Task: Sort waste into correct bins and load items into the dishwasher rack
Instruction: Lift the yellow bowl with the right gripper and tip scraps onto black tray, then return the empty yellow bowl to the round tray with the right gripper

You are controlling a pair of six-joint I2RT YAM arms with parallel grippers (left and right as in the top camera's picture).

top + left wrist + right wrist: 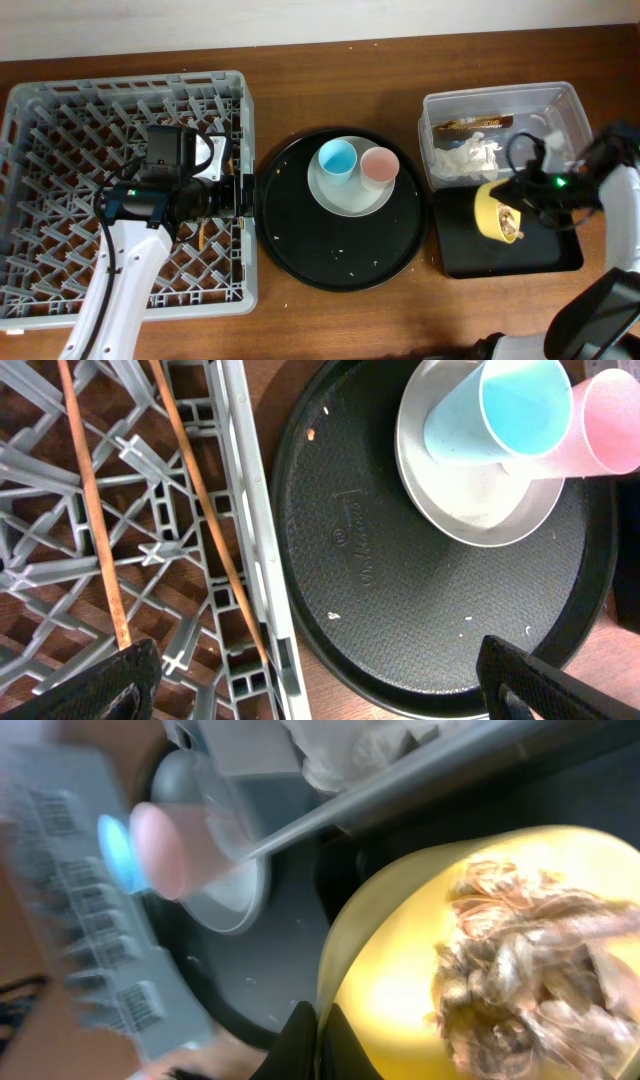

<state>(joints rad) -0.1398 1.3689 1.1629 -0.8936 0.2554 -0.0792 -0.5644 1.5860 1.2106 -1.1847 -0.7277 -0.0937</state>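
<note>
My right gripper is holding the yellow bowl. I should let go of it on the round black tray, in the bare space [341, 253] in front of the plate.
My right gripper [322, 1045] is shut on the rim of the yellow bowl [490, 212], which is tipped on its side over the shallow black tray [510, 262]. Beige food scraps [530, 965] sit inside the bowl [400, 980]. The clear tub [500, 130] holds the white napkin [465, 155] and the brown-gold wrapper [478, 124]. The plate [350, 195] with the blue cup [338, 158] and pink cup [379, 167] lies on the round black tray [340, 255]. Two chopsticks [200, 510] lie in the grey rack [60, 130]. My left gripper [320, 680] is open over the rack's right edge.
The round black tray [400, 600] has a few crumbs on it and lies right next to the rack's wall [255, 540]. The brown table [330, 320] shows along the front. The right arm's cable [525, 150] loops over the clear tub.
</note>
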